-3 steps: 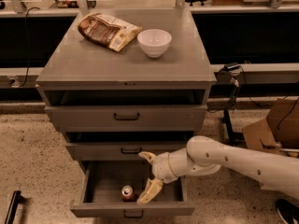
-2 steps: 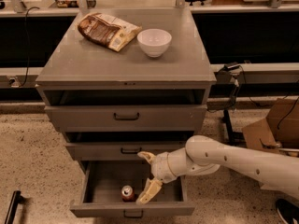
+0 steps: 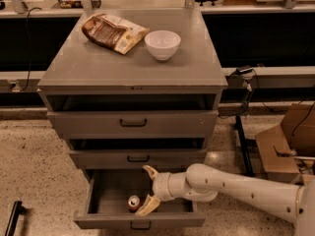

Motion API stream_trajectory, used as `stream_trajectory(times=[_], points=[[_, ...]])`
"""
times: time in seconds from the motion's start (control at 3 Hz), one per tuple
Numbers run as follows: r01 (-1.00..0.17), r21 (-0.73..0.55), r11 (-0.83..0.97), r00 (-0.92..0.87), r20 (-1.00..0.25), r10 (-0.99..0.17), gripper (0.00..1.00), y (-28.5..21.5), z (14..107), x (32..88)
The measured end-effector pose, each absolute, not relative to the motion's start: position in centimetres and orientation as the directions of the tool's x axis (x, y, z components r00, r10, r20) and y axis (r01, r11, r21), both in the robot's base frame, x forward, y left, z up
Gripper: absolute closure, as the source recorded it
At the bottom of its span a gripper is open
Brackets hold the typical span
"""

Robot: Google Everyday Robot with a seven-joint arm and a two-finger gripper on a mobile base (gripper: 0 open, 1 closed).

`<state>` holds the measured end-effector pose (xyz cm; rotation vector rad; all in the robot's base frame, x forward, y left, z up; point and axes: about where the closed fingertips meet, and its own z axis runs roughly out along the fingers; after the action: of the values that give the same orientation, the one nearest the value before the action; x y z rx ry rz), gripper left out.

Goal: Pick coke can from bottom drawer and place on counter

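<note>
Next, my gripper reaches into the open bottom drawer and closes on the upper sides of the coke can [image 3: 134, 204], just a little below the can's silver top.
The bottom drawer [image 3: 98, 200] of the grey cabinet is pulled open. The coke can [image 3: 133, 202], red with a silver top, stands upright inside it near the front middle. My gripper [image 3: 148, 191] reaches into the drawer from the right, open, with one cream finger [image 3: 148, 205] low beside the can's right side and the other finger [image 3: 150, 171] raised behind it. It holds nothing. The counter [image 3: 98, 65] is the flat grey cabinet top above.
On the counter lie a brown snack bag [image 3: 112, 32] and a white bowl [image 3: 162, 44]. The two upper drawers [image 3: 133, 124] are shut. A cardboard box [image 3: 288, 144] and a black stand leg [image 3: 242, 144] are on the floor to the right.
My gripper has edged slightly lower and closer to the can. The can has not moved.
</note>
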<state>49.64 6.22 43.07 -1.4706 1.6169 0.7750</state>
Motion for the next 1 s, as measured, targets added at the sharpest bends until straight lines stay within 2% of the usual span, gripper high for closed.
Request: stream_trajectory(times=[0.67,1.0], points=[[-0.987,-0.052,0.152,-0.031,-0.867,-0.498,0.00,6.8,40.9,49.1],[-0.979,0.015,0.204,-0.120,-0.850,-0.514,0.00,6.7,36.2,50.1]])
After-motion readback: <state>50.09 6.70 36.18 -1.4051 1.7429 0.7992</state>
